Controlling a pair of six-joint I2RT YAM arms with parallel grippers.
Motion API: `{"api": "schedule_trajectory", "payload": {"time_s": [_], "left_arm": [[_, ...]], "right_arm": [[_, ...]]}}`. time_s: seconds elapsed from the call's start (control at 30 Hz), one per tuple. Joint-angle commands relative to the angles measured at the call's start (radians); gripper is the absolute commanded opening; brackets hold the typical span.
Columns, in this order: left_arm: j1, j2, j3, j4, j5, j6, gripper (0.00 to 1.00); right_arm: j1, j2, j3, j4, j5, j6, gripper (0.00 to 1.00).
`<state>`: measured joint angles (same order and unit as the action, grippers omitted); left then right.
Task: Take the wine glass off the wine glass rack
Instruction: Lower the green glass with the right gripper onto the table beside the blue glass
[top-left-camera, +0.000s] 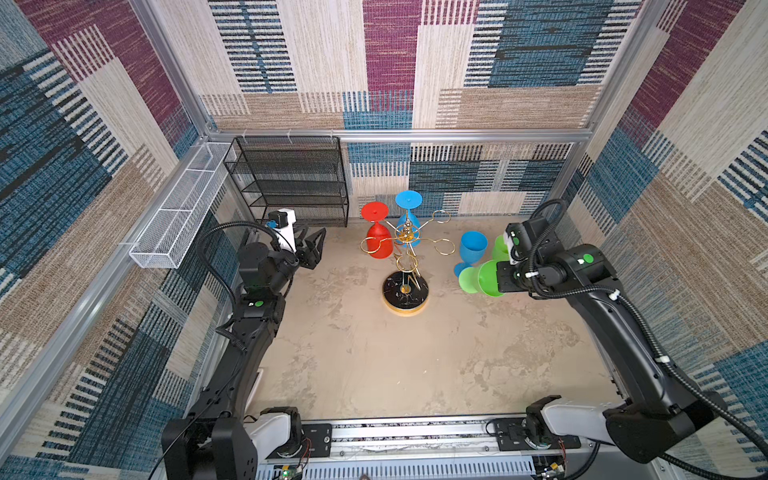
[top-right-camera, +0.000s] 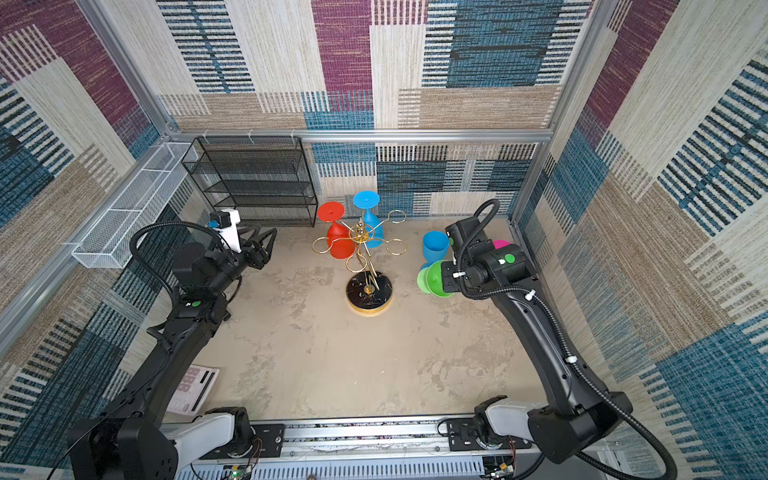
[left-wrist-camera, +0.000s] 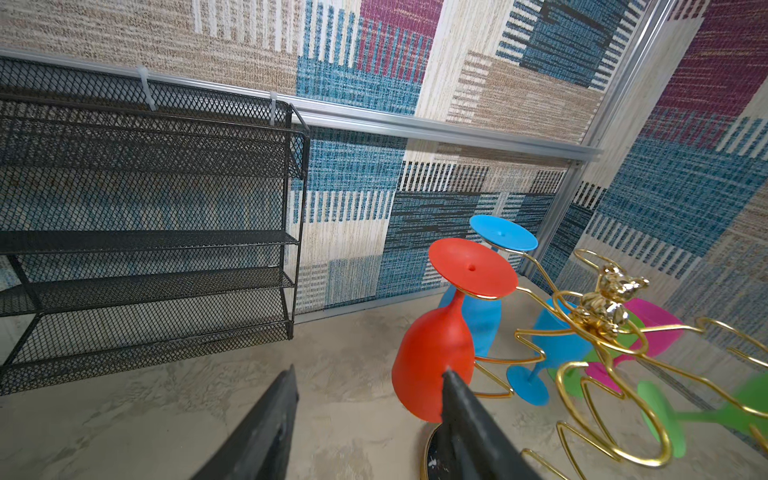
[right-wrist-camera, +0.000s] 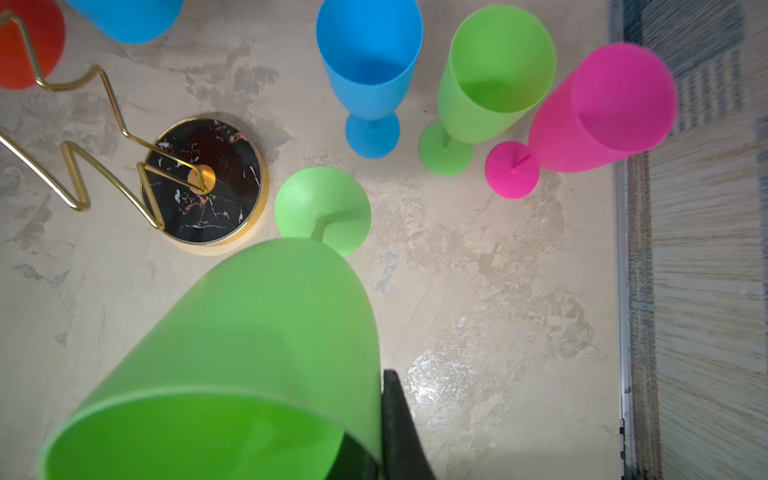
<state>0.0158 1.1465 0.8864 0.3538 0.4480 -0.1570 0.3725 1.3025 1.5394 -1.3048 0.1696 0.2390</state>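
Note:
Next, my right gripper releases the green wine glass, now tilted beside the rack's base, beside the black marbled base (top-left-camera: 456, 305) (right-wrist-camera: 324, 238), in front of the upright blue glass.
The gold wire wine glass rack (top-left-camera: 405, 293) (top-right-camera: 370, 295) stands mid-table on its black marbled base (right-wrist-camera: 203, 183). Two glasses hang upside down from its rings: a red wine glass (top-left-camera: 378, 245) (left-wrist-camera: 432, 361) and a blue one (top-left-camera: 409, 220) (left-wrist-camera: 478, 316). My left gripper (top-left-camera: 314, 249) (left-wrist-camera: 370, 370) is open, level with the red bowl and left of it; one fingertip (left-wrist-camera: 446, 374) lies in front of the bowl. My right gripper (right-wrist-camera: 376, 415) is shut on the rim wall of a tilted green wine glass (top-left-camera: 484, 278) (right-wrist-camera: 249, 332), right of the rack's base.
Upright on the table at the right are a blue glass (top-left-camera: 473, 247) (right-wrist-camera: 370, 62), a green glass (right-wrist-camera: 494, 75) and a pink glass (right-wrist-camera: 602, 108). A black mesh shelf unit (top-left-camera: 291, 183) stands at the back left. A white mesh basket (top-left-camera: 174, 216) hangs on the left wall.

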Motion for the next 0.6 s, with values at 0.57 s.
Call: {"api": "schedule_trajectory", "payload": {"time_s": [0.57], "left_arm": [[0.035,-0.022,-0.041,0.033,-0.005,0.004,0.58]], "right_arm": [[0.001,0.219,-0.115,0.137,-0.063,0.004,0.00]]}}
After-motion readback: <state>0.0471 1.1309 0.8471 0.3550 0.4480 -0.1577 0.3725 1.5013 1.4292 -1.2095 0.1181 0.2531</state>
